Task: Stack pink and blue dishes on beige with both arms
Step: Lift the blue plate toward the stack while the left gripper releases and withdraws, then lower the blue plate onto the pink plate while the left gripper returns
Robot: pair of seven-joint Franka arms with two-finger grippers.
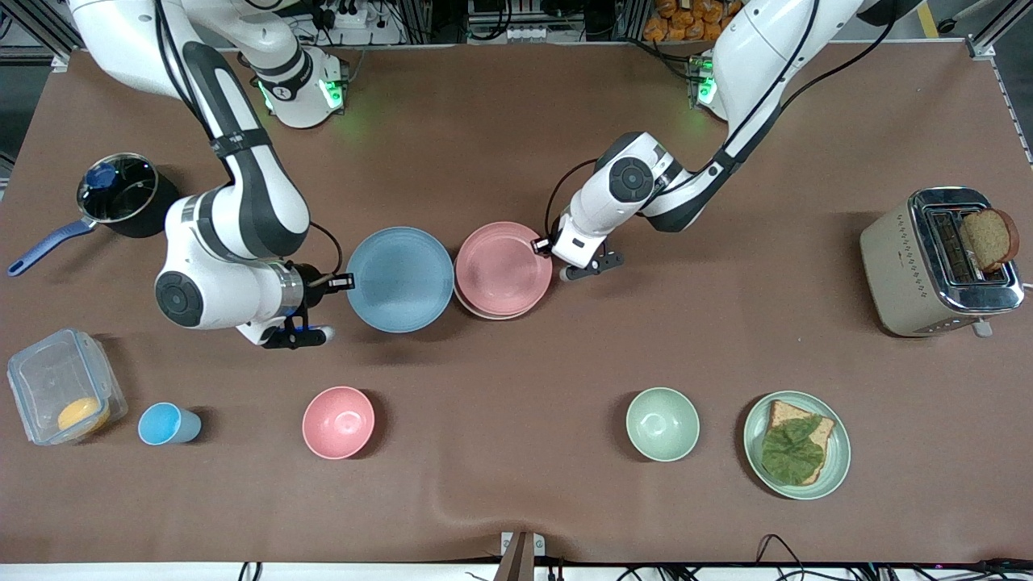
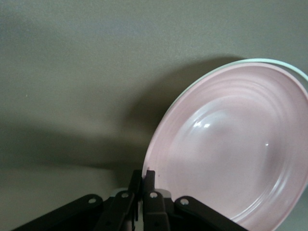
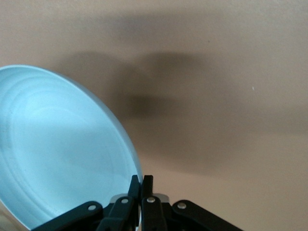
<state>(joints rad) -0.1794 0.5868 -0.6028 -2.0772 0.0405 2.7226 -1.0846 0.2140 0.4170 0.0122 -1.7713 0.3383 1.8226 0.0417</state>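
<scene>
The robot's right gripper needs to release the blue plate on top of the pink plate [image 1: 499,272] that covers the beige plate.
The pale pink plate [image 1: 503,268] lies over the beige plate [image 1: 478,310], which shows only as a thin cream crescent at the edge nearer the front camera. My left gripper [image 1: 542,244] is shut on the pink plate's rim toward the left arm's end. In the left wrist view the pink plate [image 2: 231,144] takes up only the right part of the frame, my left gripper [image 2: 144,175] pinches its edge, and a pale rim [image 2: 269,61] peeks out past it. The light blue plate [image 1: 399,278] is beside the pink one, with my right gripper [image 1: 349,282] shut on its rim. The right wrist view shows the blue plate [image 3: 57,149] clamped by my right gripper [image 3: 143,180].
Nearer the front camera stand a blue cup [image 1: 165,424], a pink bowl [image 1: 339,422], a green bowl [image 1: 662,424] and a green plate with bread [image 1: 796,444]. A clear container [image 1: 60,387] and a pot [image 1: 121,194] sit at the right arm's end, a toaster [image 1: 940,262] at the left arm's.
</scene>
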